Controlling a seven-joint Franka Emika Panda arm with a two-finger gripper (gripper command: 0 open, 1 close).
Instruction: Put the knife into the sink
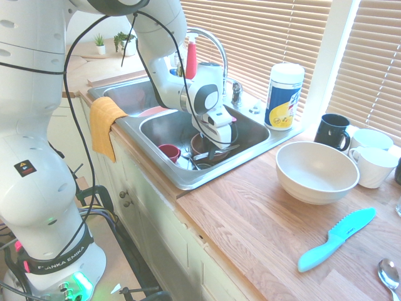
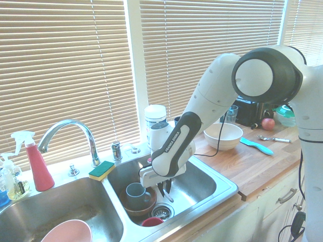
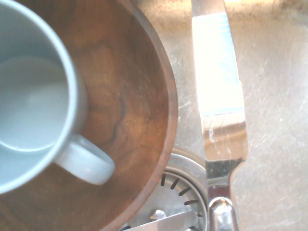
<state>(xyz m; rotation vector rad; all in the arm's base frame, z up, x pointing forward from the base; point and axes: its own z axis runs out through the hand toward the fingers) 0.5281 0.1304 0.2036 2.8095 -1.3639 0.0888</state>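
The robot's gripper needs to release the knife on the bottom of the basin (image 2: 166,198) (image 3: 221,180) beside the drain strainer, next to the brown wooden bowl.
The sink (image 1: 188,179) (image 2: 222,194) is a two-basin steel one, and my gripper (image 2: 165,190) (image 1: 216,145) hangs low inside its right basin. The fingers are shut on the knife (image 3: 219,96) (image 2: 169,197). Its shiny blade lies just over the basin floor, stretching away from the drain strainer (image 3: 183,192). Right beside the knife sits a brown wooden bowl (image 3: 130,96) (image 2: 139,207) with a pale blue mug (image 3: 29,96) (image 2: 135,192) in it. Whether the blade touches the basin floor I cannot tell.
A red cup (image 1: 169,152) lies in the same basin. On the wooden counter are a cream bowl (image 1: 316,170), a teal plastic knife (image 1: 335,238), a spoon (image 1: 389,274) and mugs. The faucet (image 2: 65,128), a sponge (image 2: 102,170) and a wipes canister (image 1: 283,95) line the rim.
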